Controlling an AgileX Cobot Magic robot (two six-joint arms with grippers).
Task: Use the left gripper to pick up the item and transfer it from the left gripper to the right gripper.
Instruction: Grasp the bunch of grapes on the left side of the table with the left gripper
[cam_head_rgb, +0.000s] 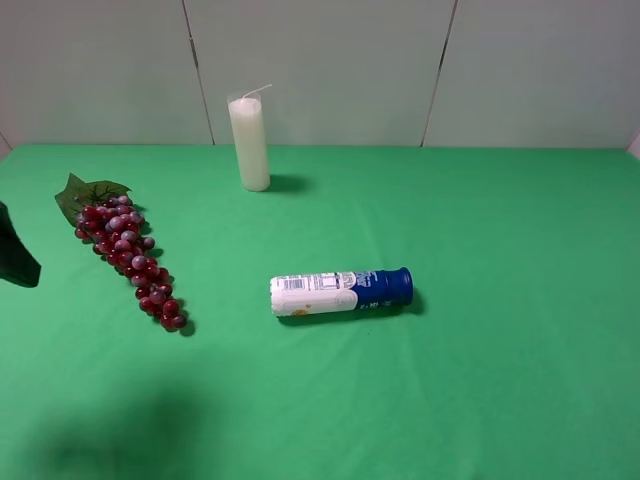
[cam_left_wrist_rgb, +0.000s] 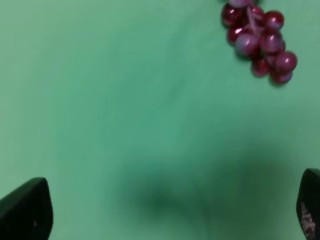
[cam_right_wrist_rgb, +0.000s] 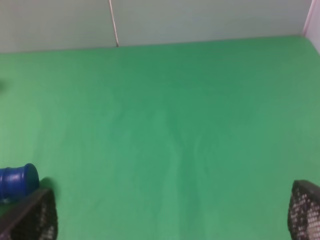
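Next, my left gripper goes to the grapes' narrow end (cam_head_rgb: 160, 300) (cam_left_wrist_rgb: 263, 46), opposite the green leaves, and closes there.
The item, a long bunch of dark red-purple grapes (cam_head_rgb: 128, 256) with green leaves at its far end, lies on the green cloth at the left. Only a black sliver of the left gripper (cam_head_rgb: 15, 255) pokes in at the left edge of the exterior view, to the left of the grapes. In the left wrist view the left gripper (cam_left_wrist_rgb: 170, 212) is open, its two black fingertips (cam_left_wrist_rgb: 30, 210) far apart over bare cloth, with the tip of the grapes (cam_left_wrist_rgb: 260, 42) beyond them and off to one side. The right gripper (cam_right_wrist_rgb: 170, 215) is open over bare cloth and holds nothing.
A white candle (cam_head_rgb: 249, 140) stands upright at the back. A white-and-blue bottle (cam_head_rgb: 340, 292) lies on its side in the middle; its blue cap (cam_right_wrist_rgb: 17, 182) shows in the right wrist view. A pale wall (cam_head_rgb: 400, 60) runs behind the table.
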